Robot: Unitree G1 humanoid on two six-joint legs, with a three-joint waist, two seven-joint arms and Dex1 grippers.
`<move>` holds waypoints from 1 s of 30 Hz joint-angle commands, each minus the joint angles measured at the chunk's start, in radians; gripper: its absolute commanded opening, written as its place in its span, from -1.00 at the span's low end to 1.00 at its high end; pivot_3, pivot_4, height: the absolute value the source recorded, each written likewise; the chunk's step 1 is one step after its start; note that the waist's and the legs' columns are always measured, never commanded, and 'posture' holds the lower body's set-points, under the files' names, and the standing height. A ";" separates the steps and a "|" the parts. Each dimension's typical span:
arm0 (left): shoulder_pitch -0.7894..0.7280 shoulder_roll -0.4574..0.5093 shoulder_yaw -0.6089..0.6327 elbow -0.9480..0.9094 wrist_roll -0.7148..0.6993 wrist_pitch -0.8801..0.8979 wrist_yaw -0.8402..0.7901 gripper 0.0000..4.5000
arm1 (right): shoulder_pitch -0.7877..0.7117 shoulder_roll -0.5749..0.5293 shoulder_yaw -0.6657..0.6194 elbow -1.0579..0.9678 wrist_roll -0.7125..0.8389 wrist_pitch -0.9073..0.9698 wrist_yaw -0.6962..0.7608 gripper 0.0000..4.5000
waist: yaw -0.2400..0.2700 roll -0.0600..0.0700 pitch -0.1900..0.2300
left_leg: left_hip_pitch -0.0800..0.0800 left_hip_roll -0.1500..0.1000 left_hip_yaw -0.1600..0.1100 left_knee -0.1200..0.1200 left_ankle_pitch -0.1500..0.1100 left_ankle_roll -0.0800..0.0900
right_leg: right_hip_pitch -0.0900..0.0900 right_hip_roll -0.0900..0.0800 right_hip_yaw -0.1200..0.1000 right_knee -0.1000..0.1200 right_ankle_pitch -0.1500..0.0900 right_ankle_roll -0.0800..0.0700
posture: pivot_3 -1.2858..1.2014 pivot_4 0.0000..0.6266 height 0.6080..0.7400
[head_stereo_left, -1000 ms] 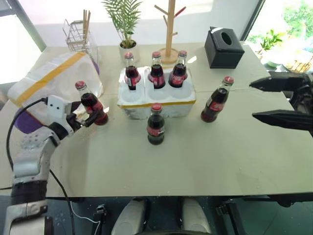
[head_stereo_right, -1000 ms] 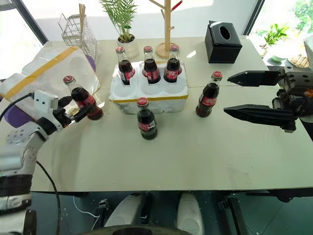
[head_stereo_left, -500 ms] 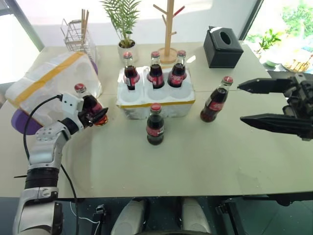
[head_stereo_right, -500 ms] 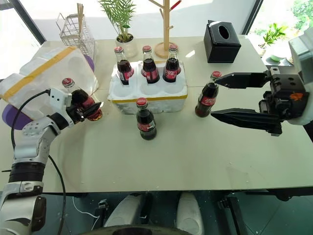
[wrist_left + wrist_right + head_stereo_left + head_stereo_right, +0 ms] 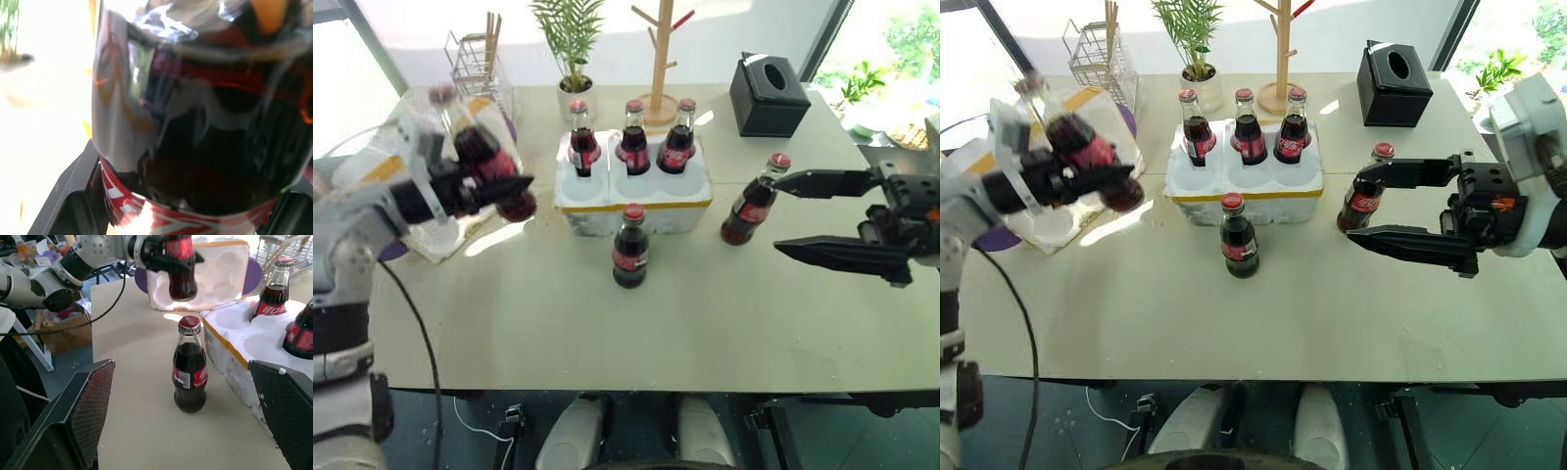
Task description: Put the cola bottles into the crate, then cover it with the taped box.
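Note:
Next, my left gripper lets go of the cola bottle in the crate's empty front hole [image 5: 580, 186] nearest the taped box.
My left gripper [image 5: 505, 188] is shut on a cola bottle [image 5: 481, 155] and holds it tilted in the air over the table's left side, in front of the taped box [image 5: 384, 168]. That bottle [image 5: 205, 122] is pressed close in the left wrist view. The crate [image 5: 636, 201] holds three bottles in its back wells [image 5: 633, 145]. A bottle [image 5: 628, 250] stands just in front of the crate, and another [image 5: 749, 206] stands to the crate's right. My right gripper [image 5: 781, 213] hangs open near that bottle, pointing left toward the bottle in front of the crate [image 5: 190, 367].
A black tissue box [image 5: 769, 95], a wooden peg tree [image 5: 656, 59], a potted plant [image 5: 570, 49] and a wire basket [image 5: 478, 67] line the table's back. A purple thing [image 5: 252, 274] lies behind the taped box.
My left gripper closed on the bottle standing by the taped box and lifted it off the table, up and slightly left. The right gripper has moved left, toward the bottle to the crate's right.

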 commanded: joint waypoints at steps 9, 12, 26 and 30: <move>-0.206 -0.215 -0.206 0.397 0.263 -0.353 -0.092 0.27 | 0.045 0.095 0.013 -0.081 0.035 -0.017 -0.143 1.00 | 0.001 0.000 0.000 | -0.006 0.000 0.001 0.006 0.003 -0.004 | -0.003 0.000 0.001 0.000 0.002 0.001 | 0.03 -0.52 1.00; -0.226 -0.249 -0.202 0.446 0.280 -0.388 -0.096 0.27 | 0.067 0.100 0.004 -0.087 0.039 -0.014 -0.168 1.00 | 0.001 0.000 0.000 | -0.006 -0.001 0.001 0.007 0.003 -0.004 | -0.002 -0.001 0.001 0.000 0.003 0.002 | 0.03 -0.52 1.00; -0.305 -0.346 -0.182 0.564 0.328 -0.476 -0.067 0.27 | 0.111 0.121 0.025 -0.077 0.017 -0.043 -0.214 1.00 | -0.002 -0.001 0.001 | -0.006 -0.001 0.001 0.008 0.002 -0.003 | -0.002 0.000 0.001 0.000 0.004 0.003 | 0.03 -0.52 1.00; -0.315 -0.349 -0.174 0.572 0.335 -0.476 -0.076 0.27 | 0.121 0.126 0.020 -0.073 0.012 -0.047 -0.221 1.00 | -0.003 -0.002 0.001 | -0.007 0.000 0.001 0.008 0.003 -0.004 | -0.004 0.001 0.001 0.000 0.004 0.003 | 0.03 -0.52 1.00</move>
